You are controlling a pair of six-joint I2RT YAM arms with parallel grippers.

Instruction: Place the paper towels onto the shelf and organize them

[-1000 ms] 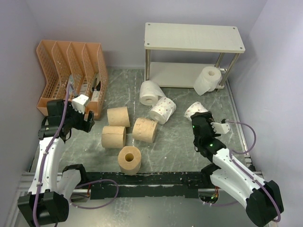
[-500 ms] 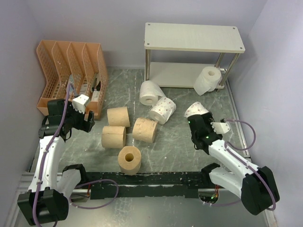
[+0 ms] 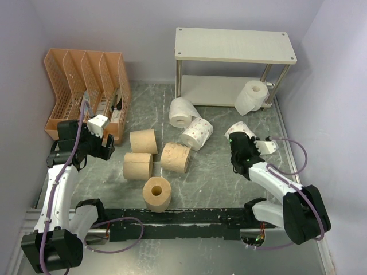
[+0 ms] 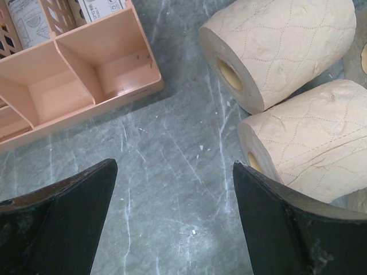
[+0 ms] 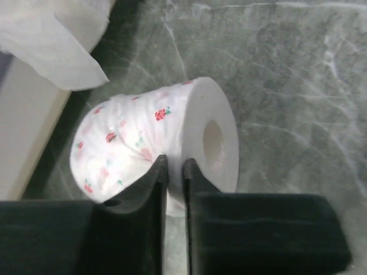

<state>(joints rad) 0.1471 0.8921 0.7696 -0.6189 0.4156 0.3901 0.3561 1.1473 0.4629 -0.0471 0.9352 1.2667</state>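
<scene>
I should use my right gripper to set the flower-printed white roll down on the shelf's lower board (image 3: 229, 98) (image 5: 24, 123) next to the white paper towel roll.
The shelf (image 3: 235, 44) stands at the back right, with one white paper towel roll (image 3: 252, 96) on its lower board. A flower-printed white roll (image 5: 143, 137) lies on its side at the right, and my right gripper (image 5: 175, 163) is shut on its outer wall, paper pinched between the fingertips. In the top view that gripper (image 3: 236, 137) sits at the roll (image 3: 238, 129). Two more white rolls (image 3: 182, 112) (image 3: 198, 133) and several tan rolls (image 3: 143, 141) (image 3: 175, 157) lie mid-table. My left gripper (image 4: 175, 172) hangs open over bare table, left of two tan rolls (image 4: 287, 46) (image 4: 309, 149).
An orange slotted file organizer (image 3: 86, 86) stands at the back left, close behind the left gripper (image 3: 104, 144). Its base (image 4: 86, 86) fills the upper left of the left wrist view. The shelf's silver legs (image 3: 179, 80) and the side walls bound the space.
The right arm pushed forward to the flower-printed roll and its jaws, wide a moment ago, closed on the roll's wall. The left arm has not moved.
</scene>
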